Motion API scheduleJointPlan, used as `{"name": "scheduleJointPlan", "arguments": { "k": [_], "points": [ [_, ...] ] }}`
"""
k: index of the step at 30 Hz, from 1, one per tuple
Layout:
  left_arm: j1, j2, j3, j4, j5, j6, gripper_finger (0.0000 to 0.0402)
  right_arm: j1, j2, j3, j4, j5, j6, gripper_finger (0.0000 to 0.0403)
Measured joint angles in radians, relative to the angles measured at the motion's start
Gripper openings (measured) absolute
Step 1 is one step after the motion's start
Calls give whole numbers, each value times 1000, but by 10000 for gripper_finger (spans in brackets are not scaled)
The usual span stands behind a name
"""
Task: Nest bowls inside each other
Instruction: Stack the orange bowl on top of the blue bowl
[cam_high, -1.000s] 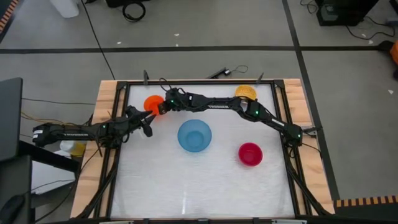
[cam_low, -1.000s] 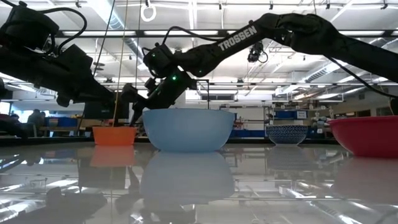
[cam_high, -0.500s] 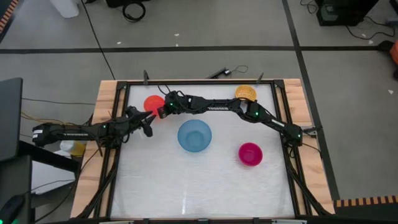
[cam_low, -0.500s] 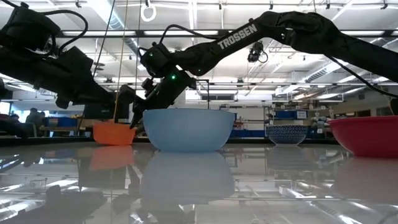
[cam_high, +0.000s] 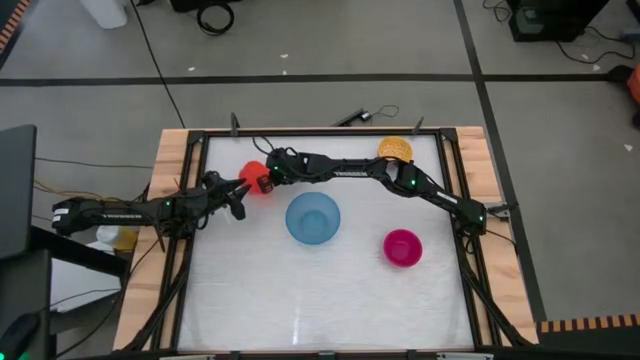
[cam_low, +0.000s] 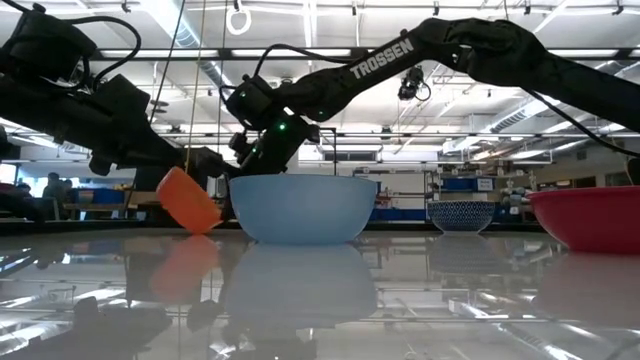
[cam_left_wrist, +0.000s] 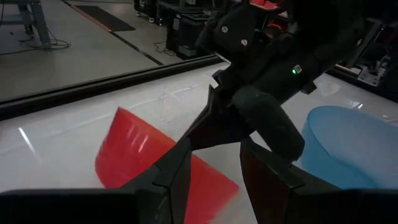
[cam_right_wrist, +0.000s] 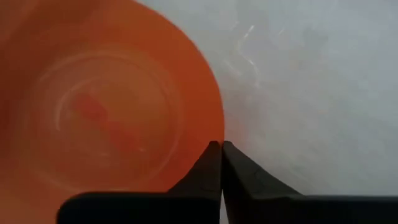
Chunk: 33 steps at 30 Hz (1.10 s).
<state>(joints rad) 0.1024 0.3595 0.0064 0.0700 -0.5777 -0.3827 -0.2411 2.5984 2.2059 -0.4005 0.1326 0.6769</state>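
Observation:
The orange bowl's lower edge is tipped to the table top. My right gripper should set it flat and take hold of its rim (cam_right_wrist: 222, 115) again before putting it inside the blue bowl.
The orange bowl (cam_high: 254, 176) stands tilted at the far left of the table, with my right gripper (cam_high: 266, 182) shut on its rim. In the right wrist view I look into the orange bowl's (cam_right_wrist: 99, 106) hollow. The larger light blue bowl (cam_high: 313, 218) rests on its base at the table's middle. The yellow bowl (cam_high: 395, 150) is at the far edge and the red-magenta bowl (cam_high: 403, 247) at the right. My left gripper (cam_high: 238, 205) waits open just to the near left of the orange bowl (cam_left_wrist: 143, 162). My right gripper pinches the orange bowl's rim (cam_right_wrist: 210, 138) between its two fingers, on the side toward the blue bowl. The fingers slant down at it from the table's right. The bowl (cam_low: 188, 200) sits tilted in the hold, its lower edge at the table top.
The table's wooden border and black frame (cam_high: 190, 200) run close behind my left arm. The blue bowl (cam_low: 303, 208) stands right beside the held bowl. The near half of the white table top (cam_high: 300, 310) holds no objects.
My right gripper has shut on the orange bowl's rim. The bowl, which sat flat on its base, has tipped up on one side and shifted a little toward the blue bowl.

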Motion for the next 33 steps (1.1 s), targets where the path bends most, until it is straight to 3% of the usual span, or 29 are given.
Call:
{"name": "scheduleJointPlan", "arguments": {
  "k": [15,26,33],
  "points": [
    [0,0,0,-1,0,17,141,74,1,0,-85,1,-81,11],
    [0,4,0,-2,-1,8,141,78,-21,-1,-131,32,-147,83],
    [21,82,0,-3,-8,0,141,83,-50,-1,-142,40,-189,131]
  ]
}}
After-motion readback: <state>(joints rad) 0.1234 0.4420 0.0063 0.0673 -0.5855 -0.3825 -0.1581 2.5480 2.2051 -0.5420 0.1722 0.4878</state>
